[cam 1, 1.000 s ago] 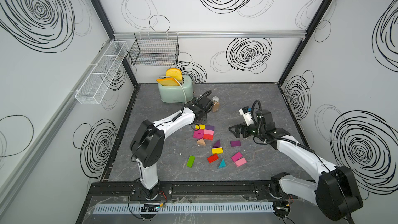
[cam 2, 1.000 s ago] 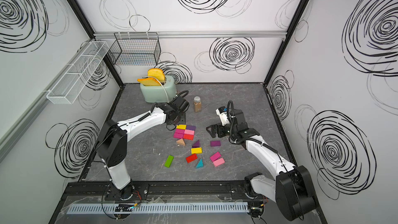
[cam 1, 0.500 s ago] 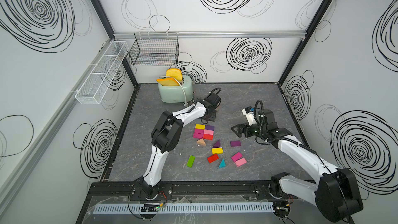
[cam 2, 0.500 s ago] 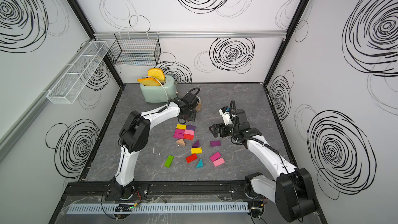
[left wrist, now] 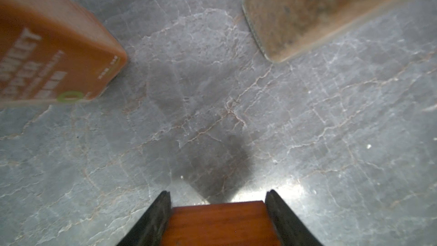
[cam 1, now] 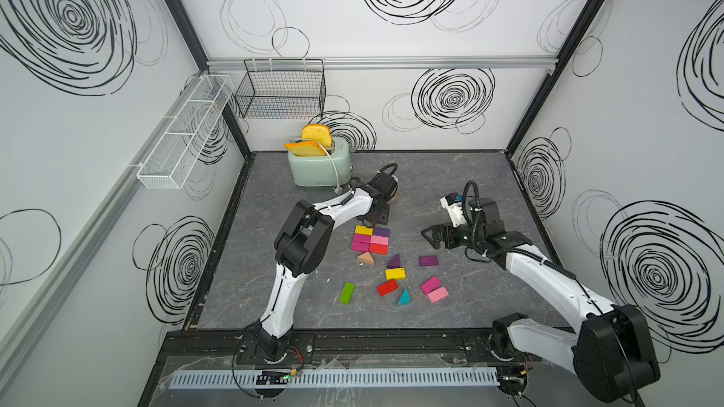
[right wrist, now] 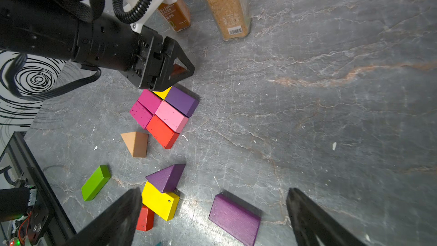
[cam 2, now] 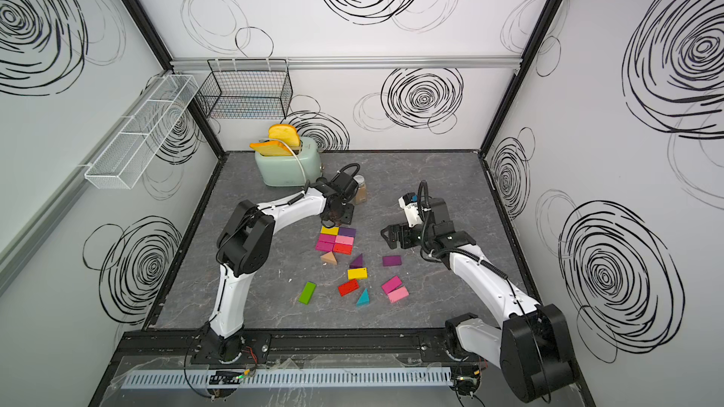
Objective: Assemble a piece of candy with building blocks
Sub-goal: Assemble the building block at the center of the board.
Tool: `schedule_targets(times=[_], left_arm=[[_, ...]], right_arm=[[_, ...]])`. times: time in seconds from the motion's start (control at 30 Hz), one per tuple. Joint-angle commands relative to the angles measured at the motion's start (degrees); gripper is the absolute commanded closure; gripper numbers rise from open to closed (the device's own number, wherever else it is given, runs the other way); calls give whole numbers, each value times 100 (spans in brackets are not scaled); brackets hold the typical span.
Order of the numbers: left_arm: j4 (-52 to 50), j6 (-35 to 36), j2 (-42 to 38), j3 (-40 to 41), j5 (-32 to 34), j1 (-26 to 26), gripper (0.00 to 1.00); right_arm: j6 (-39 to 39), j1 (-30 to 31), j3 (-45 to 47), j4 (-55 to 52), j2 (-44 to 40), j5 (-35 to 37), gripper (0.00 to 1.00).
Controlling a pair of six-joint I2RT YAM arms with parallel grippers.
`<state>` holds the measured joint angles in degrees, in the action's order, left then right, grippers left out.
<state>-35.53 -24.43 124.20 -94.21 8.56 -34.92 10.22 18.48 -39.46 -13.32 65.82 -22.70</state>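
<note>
Next, I let go of the brown block with my left gripper on the floor [cam 1: 371,219] just behind the cluster's yellow and purple bricks.
Six building blocks lie packed in a cluster [cam 1: 370,238] [cam 2: 335,240] [right wrist: 163,112] of yellow, purple, magenta, pink and red bricks. My left gripper [cam 1: 374,221] [cam 2: 333,222] [left wrist: 217,194] [right wrist: 176,69] hovers at the cluster's far edge, shut on a brown block [left wrist: 217,223]. My right gripper [cam 1: 429,236] [cam 2: 388,236] [right wrist: 214,191] stands open, right of the cluster, with a loose purple brick [cam 1: 428,260] [right wrist: 234,217] on the floor below it. Nearer the front lie a tan wedge [cam 1: 366,257], purple wedge [cam 1: 394,261], yellow brick [cam 1: 395,274], red brick [cam 1: 387,287], teal wedge [cam 1: 404,297], green brick [cam 1: 347,292], and magenta and pink bricks [cam 1: 434,289].
Two spice jars [right wrist: 173,15] [right wrist: 227,5] stand just behind the left gripper, close on either side in the left wrist view. A mint toaster [cam 1: 319,168] with toast sits at the back left. Wire baskets [cam 1: 282,92] hang on the walls.
The left arm's elbow has swung right toward the middle, its gripper staying by the cluster's far edge with the brown block. The right arm has barely moved.
</note>
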Motion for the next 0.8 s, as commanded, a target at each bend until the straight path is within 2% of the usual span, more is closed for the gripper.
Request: schedule_targets(times=[0.0,0.47,0.77], left_arm=[[169,26,-36,100,-9,56,47],[318,43,60,193,-117,90,46],[371,130,93,203,-152,134,41]], right_arm=[[-142,-29,-151,-64,69,11,1],[-190,-54,-158,-28,125,22,1],[-198,-84,-149,-21,115,13,1]])
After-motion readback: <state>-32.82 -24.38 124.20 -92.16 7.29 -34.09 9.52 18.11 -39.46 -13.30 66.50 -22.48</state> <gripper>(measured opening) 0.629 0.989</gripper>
